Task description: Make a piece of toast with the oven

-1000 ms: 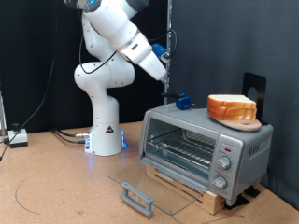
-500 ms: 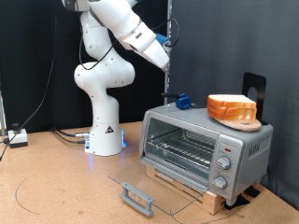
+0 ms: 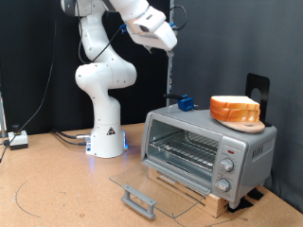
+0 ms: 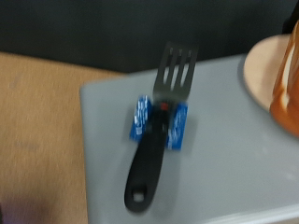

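Next, I move my gripper to the blue holder (image 3: pixel 186 103) (image 4: pixel 161 119) on the handle of the black slotted spatula, close to the spatula's slotted head, and close it there.
The silver oven (image 3: pixel 248 149) stands at the exterior view's right on a wooden board, its glass door (image 3: pixel 151 185) folded down flat with the grey bar handle (image 3: pixel 138 200) at the front. The wire rack (image 3: pixel 185 151) inside holds nothing. The stack of toast (image 3: pixel 234 105) slices rests on a round wooden dish (image 3: pixel 244 122) on the oven's top. My gripper (image 3: pixel 164 42) is high above the oven's left end, clear of everything. In the wrist view its fingers do not show, and the oven top (image 4: pixel 215 177) fills only part of the frame, with the table at left and the dark backdrop at the top.
A black slotted spatula (image 4: pixel 159 131) lies on a blue holder (image 4: pixel 176 127) on the oven top, also in the exterior view (image 3: pixel 183 102). The dish edge shows in the wrist view (image 4: pixel 277 75). A black stand (image 3: pixel 257 87) rises behind the oven. The robot base (image 3: pixel 106 132) stands to the left.
The arm has swung upward, lifting the gripper from just above the oven's left end to high above it. The toast, spatula and oven have not moved.
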Robot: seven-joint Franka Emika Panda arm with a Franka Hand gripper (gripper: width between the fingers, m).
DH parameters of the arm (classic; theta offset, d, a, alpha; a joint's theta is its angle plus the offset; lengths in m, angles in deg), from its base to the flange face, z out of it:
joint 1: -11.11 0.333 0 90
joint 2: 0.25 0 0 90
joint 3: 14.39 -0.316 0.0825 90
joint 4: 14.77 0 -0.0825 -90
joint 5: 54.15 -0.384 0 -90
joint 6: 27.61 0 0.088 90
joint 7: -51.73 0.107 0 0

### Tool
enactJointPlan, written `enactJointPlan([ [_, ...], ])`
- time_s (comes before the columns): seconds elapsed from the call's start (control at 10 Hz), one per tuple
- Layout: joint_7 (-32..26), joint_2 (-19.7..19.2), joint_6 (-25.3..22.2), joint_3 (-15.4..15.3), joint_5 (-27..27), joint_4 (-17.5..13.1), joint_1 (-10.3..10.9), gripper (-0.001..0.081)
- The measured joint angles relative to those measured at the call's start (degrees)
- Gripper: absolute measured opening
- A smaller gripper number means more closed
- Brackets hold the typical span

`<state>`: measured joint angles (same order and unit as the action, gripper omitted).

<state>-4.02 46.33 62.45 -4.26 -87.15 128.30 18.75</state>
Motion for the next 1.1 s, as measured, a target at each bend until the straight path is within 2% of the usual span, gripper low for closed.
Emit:
enactJointPlan([
  [0.2, 0.69, 0.96, -0.05, 0.21, -0.78, 0.75, -0.01, 0.0804],
  [0.3, 0.69, 1.2, 3.19, -0.61, -0.81, 1.5, -0.14, 0.0804],
  [0.5, 1.65, 2.29, 11.54, -4.99, -0.98, 5.58, -0.38, 0.0804],
  [0.6, 2.5, 2.61, 13.99, -7.37, -1.36, 7.6, -0.33, 0.0804],
  [0.8, 3.41, 2.61, 14.5, -10.69, -2.24, 10.39, 0.38, 0.0804],
  [1.0, 3.53, 2.64, 17.36, -13.63, -3.28, 12.31, 0.62, 0.0804],
  [1.1, 3.53, 2.63, 17.24, -13.52, -3.27, 12.3, 0.6, 0.0804],
])
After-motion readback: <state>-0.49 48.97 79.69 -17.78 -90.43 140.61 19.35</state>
